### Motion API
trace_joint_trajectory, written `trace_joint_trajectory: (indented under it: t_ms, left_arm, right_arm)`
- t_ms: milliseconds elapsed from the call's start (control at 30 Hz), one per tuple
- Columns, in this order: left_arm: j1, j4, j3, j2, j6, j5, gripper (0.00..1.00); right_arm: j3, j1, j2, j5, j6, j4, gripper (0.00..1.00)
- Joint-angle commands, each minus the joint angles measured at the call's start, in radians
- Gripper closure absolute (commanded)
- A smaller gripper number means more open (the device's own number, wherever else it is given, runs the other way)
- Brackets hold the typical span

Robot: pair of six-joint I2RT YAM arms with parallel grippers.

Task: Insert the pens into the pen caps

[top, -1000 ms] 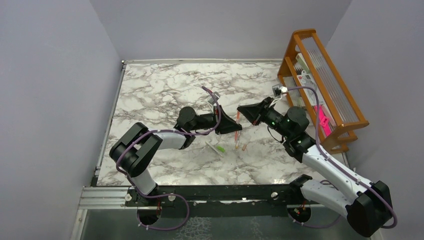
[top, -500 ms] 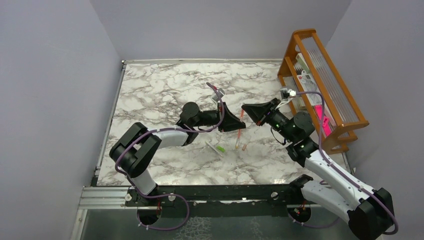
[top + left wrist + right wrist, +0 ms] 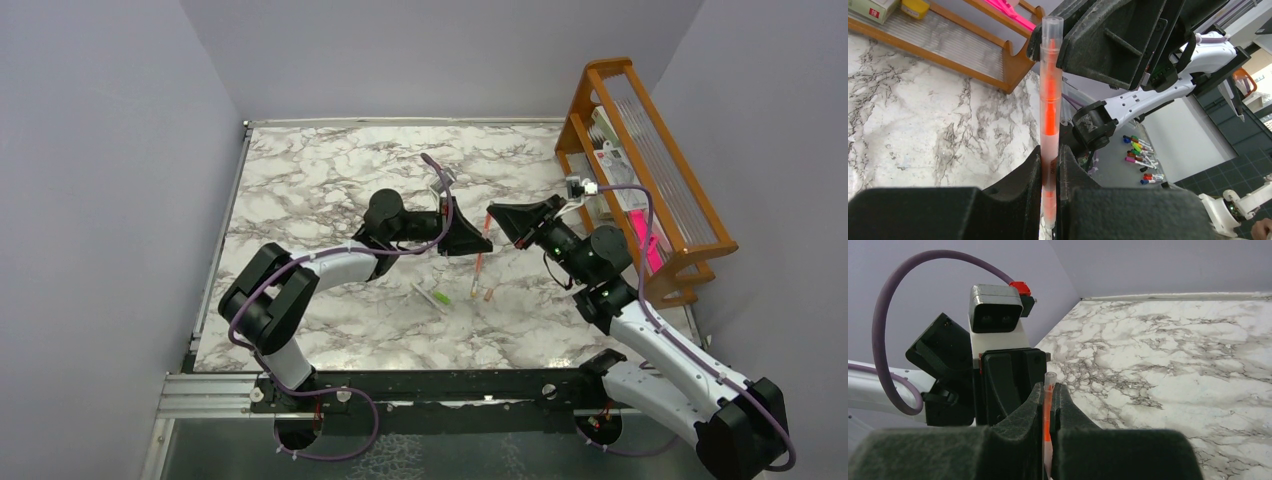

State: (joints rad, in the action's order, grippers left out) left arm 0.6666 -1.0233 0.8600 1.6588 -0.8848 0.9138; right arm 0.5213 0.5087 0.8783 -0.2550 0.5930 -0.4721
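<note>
The robot's left gripper will release the frosted pen, now in the air over the table's middle, on the open marble [image 3: 408, 222], well behind the whitish pen.
A frosted pen [image 3: 1050, 115] with an orange-red core hangs in the air over the middle of the table, between both grippers [image 3: 485, 233]. My left gripper [image 3: 1050, 156] is shut on its lower barrel. My right gripper [image 3: 1048, 390] is shut on the frosted pen cap [image 3: 1049, 378] at the other end, and the orange core runs into it. From above, the left gripper [image 3: 468, 240] and right gripper [image 3: 499, 222] stand tip to tip. On the marble below lie another orange pen [image 3: 478, 268], a whitish pen with a green cap [image 3: 433, 294] and a tan cap [image 3: 488, 294].
An orange wooden rack [image 3: 655, 150] stands along the right edge of the table, with a pink item [image 3: 646, 247] at its near end. Grey walls close in the left, back and right sides. The marble table [image 3: 320, 180] stretches away at the back left.
Both grippers have drifted together a little toward the back right with the pen between them. Both grips stay the same.
</note>
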Motion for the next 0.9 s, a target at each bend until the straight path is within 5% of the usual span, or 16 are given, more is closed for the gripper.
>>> trace_joint_trajectory:
  t_ms: [0,867]
  left_arm:
    - [-0.075,-0.138,0.132,-0.049,-0.006,-0.189,1.00]
    - [-0.078,-0.139,0.235,0.017,-0.020,-0.172,1.00]
  right_arm:
    - [-0.069,0.033,0.030,-0.192,-0.029,0.256,0.99]
    - [-0.137,0.033,0.049,-0.269,-0.006,0.275,0.99]
